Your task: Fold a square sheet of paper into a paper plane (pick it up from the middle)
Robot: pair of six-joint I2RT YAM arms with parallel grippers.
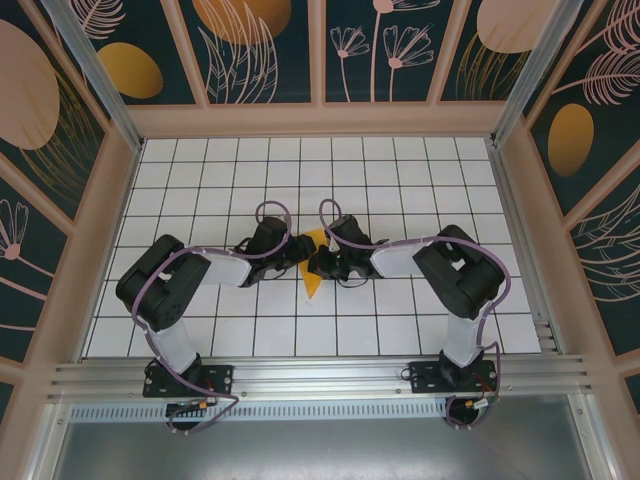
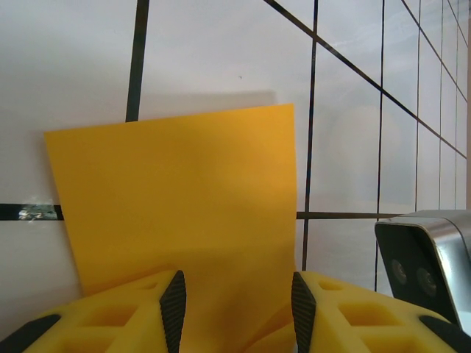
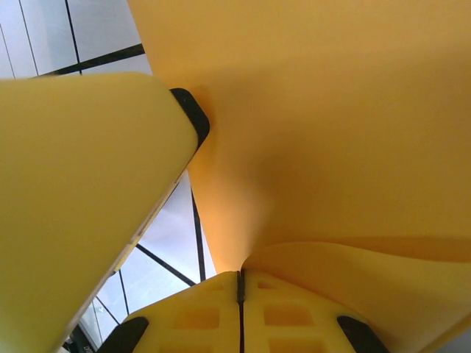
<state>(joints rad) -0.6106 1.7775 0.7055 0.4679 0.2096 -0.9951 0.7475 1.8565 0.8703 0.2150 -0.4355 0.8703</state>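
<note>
I need to open my right gripper and grip further [image 3: 309, 257] along the sheet's folded flap, because it covers the flap's tip, which should be left for my left gripper.
The square sheet of paper [image 1: 312, 278], orange-yellow, lies on the tiles at the table's middle between both grippers, with one part curled over. My right gripper [image 1: 320, 264] is shut on the sheet's edge; in the right wrist view the sheet [image 3: 331, 110] curls up out of the closed jaws [image 3: 241, 285]. My left gripper [image 1: 297, 250] comes in from the left. In the left wrist view its jaws [image 2: 238, 309] stand apart, open, and the sheet [image 2: 176, 191] runs between the black pads [image 2: 174, 305], its far end resting on the tiles. The paper plane is out of view.
White grid table [image 1: 200, 190] with wooden walls on the left, right and far sides and a metal rail [image 1: 320, 375] at the near edge. One left finger [image 3: 88, 191] rises close beside the right jaws. The right wrist's camera housing [image 2: 430, 265] sits just right of the left jaws.
</note>
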